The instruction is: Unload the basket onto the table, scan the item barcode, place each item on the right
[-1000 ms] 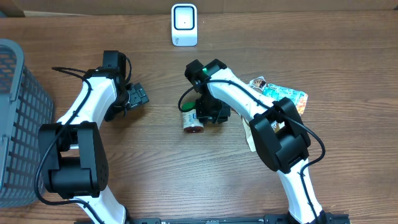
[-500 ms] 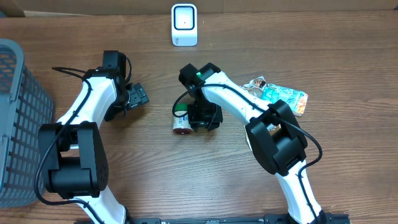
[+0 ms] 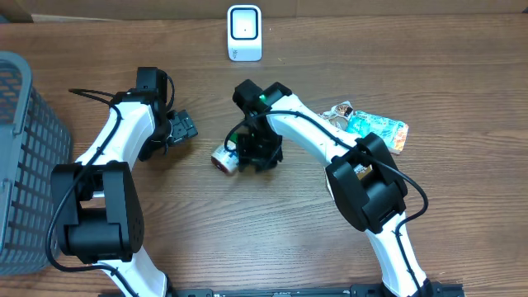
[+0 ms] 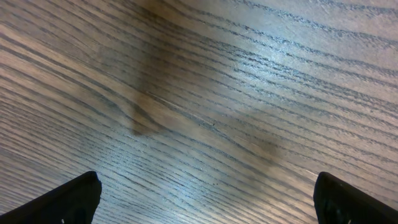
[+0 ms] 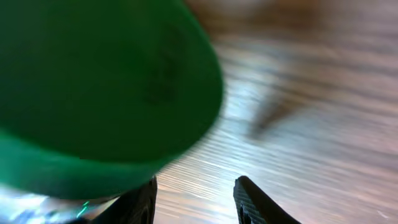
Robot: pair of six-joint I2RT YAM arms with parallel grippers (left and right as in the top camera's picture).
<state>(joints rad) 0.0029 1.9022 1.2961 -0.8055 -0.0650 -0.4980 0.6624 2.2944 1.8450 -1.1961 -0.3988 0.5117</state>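
The green cap sits outside the right gripper's fingers, so the robot's right gripper will back away, open and close on the cap's edge [image 3: 234,139] before it lifts the bottle.
The item is a small white bottle [image 3: 224,157] with a green cap and a red end. It lies tilted left of centre, red end pointing left. My right gripper [image 3: 247,151] is nearly shut beside its cap end. In the right wrist view the blurred green cap [image 5: 99,81] fills the upper left, over the left finger; bare wood shows between the fingertips of the right gripper [image 5: 196,202]. The white scanner [image 3: 244,33] stands at the far edge, apart from the bottle. My left gripper [image 3: 183,128] is open over bare wood. The left wrist view shows that left gripper [image 4: 205,199] with nothing between its fingers. No barcode is visible.
A grey mesh basket [image 3: 21,165] stands at the left edge. Colourful packets [image 3: 375,128] lie on the wood at the right, beside the right arm.
My right gripper has moved left with the bottle. The bottle has turned, so its red end now points left rather than toward the near edge. The left arm has not moved.
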